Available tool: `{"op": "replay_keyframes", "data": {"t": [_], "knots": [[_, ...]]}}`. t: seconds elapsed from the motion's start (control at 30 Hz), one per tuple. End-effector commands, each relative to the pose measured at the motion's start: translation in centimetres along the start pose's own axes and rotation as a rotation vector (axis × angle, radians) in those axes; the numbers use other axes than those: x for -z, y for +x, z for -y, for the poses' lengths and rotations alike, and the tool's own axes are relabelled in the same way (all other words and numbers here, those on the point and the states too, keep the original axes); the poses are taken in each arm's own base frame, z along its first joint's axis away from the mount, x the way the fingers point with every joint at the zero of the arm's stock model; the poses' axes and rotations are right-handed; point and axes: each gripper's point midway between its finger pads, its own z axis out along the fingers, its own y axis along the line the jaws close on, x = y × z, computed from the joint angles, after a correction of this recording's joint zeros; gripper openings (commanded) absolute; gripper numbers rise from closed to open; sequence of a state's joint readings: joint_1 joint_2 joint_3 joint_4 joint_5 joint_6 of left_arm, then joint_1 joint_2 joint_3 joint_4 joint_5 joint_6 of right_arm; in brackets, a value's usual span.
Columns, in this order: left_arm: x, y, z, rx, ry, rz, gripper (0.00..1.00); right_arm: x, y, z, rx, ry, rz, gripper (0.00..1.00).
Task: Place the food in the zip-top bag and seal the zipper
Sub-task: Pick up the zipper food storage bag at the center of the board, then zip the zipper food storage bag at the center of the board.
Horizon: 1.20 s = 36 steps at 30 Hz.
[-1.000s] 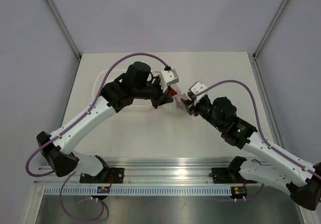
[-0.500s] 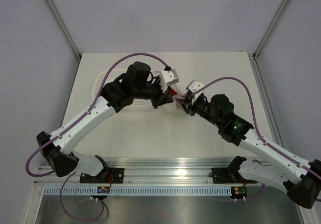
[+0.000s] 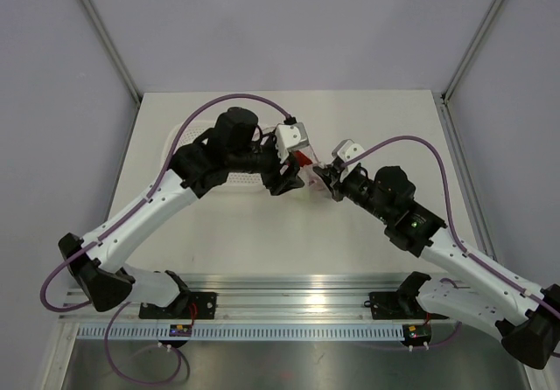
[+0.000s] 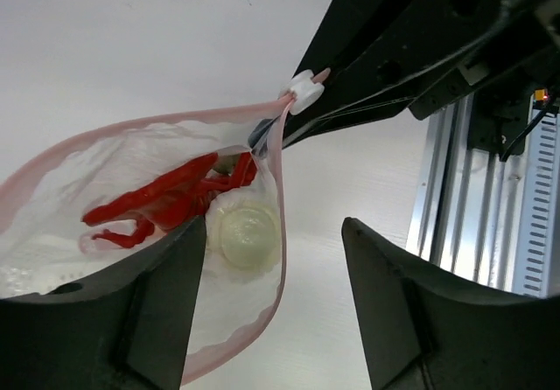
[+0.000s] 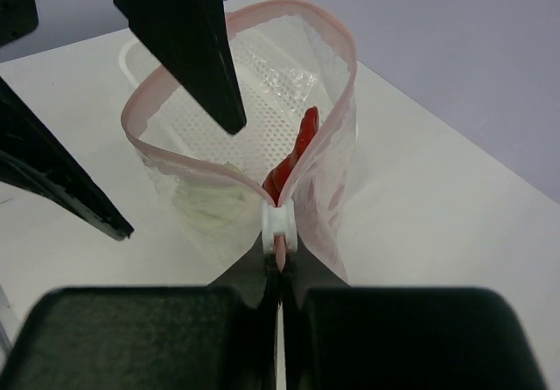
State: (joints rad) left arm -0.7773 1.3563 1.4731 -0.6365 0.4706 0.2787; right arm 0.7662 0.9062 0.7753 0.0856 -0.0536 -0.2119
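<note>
I have the open fingers of my left gripper around the loose pink zipper, short of the white slider, so next I pinch the slider (image 4: 304, 91) with my left gripper beside my right gripper.
The zip-top bag (image 5: 322, 158) stands between both grippers with its mouth spread in a wide loop. Its pink zipper (image 5: 201, 171) rims that mouth, with a white slider (image 5: 281, 225) at the near end. Inside lie the red lobster (image 4: 166, 202), a pale round piece (image 4: 248, 233) and something pale green (image 5: 203, 205). My right gripper (image 5: 280, 266) is shut on the zipper's end just behind the slider. My left gripper (image 4: 274, 226) stands open, one finger (image 4: 131, 311) over the bag and the other outside it, the rim loose between them. From above, the left gripper (image 3: 293, 178) faces the right gripper (image 3: 325, 178) across the bag (image 3: 305, 164).
The white perforated basket (image 3: 178, 138) lies on the table behind the left arm, partly under it. An aluminium rail (image 3: 289, 285) runs along the near table edge.
My left gripper has opened and let go of the bag's rim, lifting slightly. My right gripper has closed on the zipper's end by the slider.
</note>
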Motion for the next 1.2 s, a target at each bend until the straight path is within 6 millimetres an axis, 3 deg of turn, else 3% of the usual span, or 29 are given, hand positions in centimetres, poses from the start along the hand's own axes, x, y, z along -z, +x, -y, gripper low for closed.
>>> {"op": "replay_keyframes", "data": {"t": [0.0, 0.17, 0.43, 0.73, 1.17], "knots": [[4.6, -5.7, 0.3, -0.194, -0.056, 0.184, 0.68, 0.3, -4.1, 0.3, 0.009, -0.02, 0.129, 0.0], [5.0, -7.5, 1.9, -0.394, 0.031, 0.275, 0.68, 0.7, -4.3, -0.4, 0.014, -0.07, 0.123, 0.0], [2.4, -7.6, 2.8, -0.481, 0.217, 0.235, 0.64, 1.8, -4.9, -1.5, 0.022, -0.142, 0.111, 0.0], [0.2, -6.6, 3.5, -0.445, 0.35, 0.199, 0.57, 2.3, -5.3, -1.8, 0.026, -0.157, 0.113, 0.0], [-0.8, -5.6, 4.4, -0.376, 0.448, 0.175, 0.45, 2.1, -5.0, -1.8, 0.023, -0.16, 0.103, 0.0]]}}
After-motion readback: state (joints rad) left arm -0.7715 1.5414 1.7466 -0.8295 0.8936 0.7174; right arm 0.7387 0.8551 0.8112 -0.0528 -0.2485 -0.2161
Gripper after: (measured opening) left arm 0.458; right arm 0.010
